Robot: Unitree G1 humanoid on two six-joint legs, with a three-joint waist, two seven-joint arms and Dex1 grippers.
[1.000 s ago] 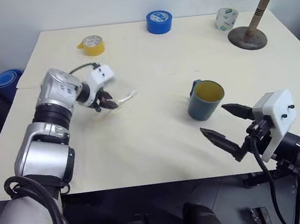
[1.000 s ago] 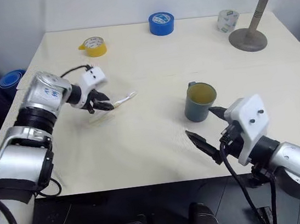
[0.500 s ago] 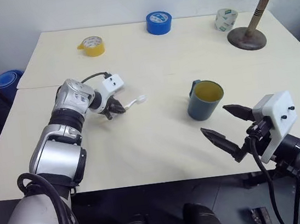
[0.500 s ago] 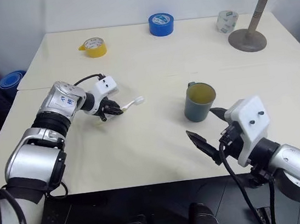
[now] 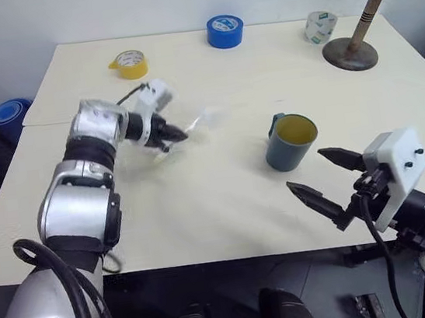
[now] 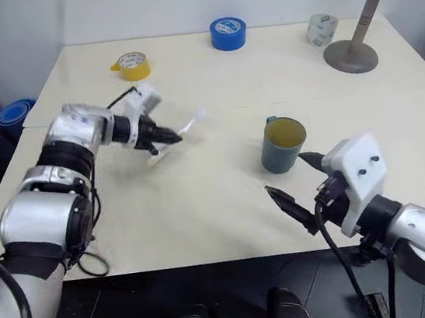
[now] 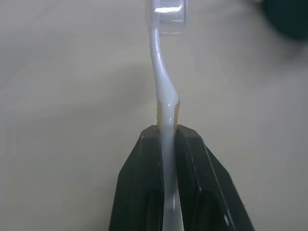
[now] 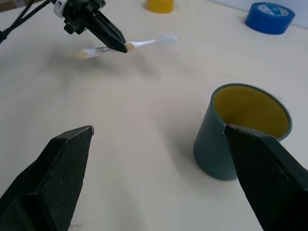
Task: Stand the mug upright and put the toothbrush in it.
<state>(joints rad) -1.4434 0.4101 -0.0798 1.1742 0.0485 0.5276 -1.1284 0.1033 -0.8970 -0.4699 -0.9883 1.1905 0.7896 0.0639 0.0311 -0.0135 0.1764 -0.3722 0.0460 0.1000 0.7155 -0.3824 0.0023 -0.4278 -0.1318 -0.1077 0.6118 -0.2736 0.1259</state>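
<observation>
I need to release the toothbrush from my left gripper, handle down, inside the yellow opening of the dark teal mug [image 5: 296, 129].
The dark teal mug [image 5: 290, 142] stands upright right of the table's middle, yellow inside showing, handle toward the back left. My left gripper [image 5: 180, 136] is shut on the toothbrush [image 5: 196, 123] and holds it just above the table, left of the mug, with the white bristle head pointing toward the mug. In the left wrist view the pale handle [image 7: 166, 120] runs out from between the black fingers [image 7: 190, 154]. My right gripper [image 5: 320, 174] hangs open near the front edge, just in front of the mug [image 8: 240, 127], with nothing between its fingers.
A yellow tape roll [image 5: 129, 63], a blue tape roll [image 5: 225, 30] and a clear tape roll [image 5: 320, 25] lie along the back. A wooden stand [image 5: 353, 38] rises at the back right. Bare tabletop [image 5: 210, 198] lies between toothbrush and mug.
My left gripper closed on the toothbrush, lifted it off the table and carried it right toward the mug, rolling the wrist. The right gripper and the mug stayed put.
</observation>
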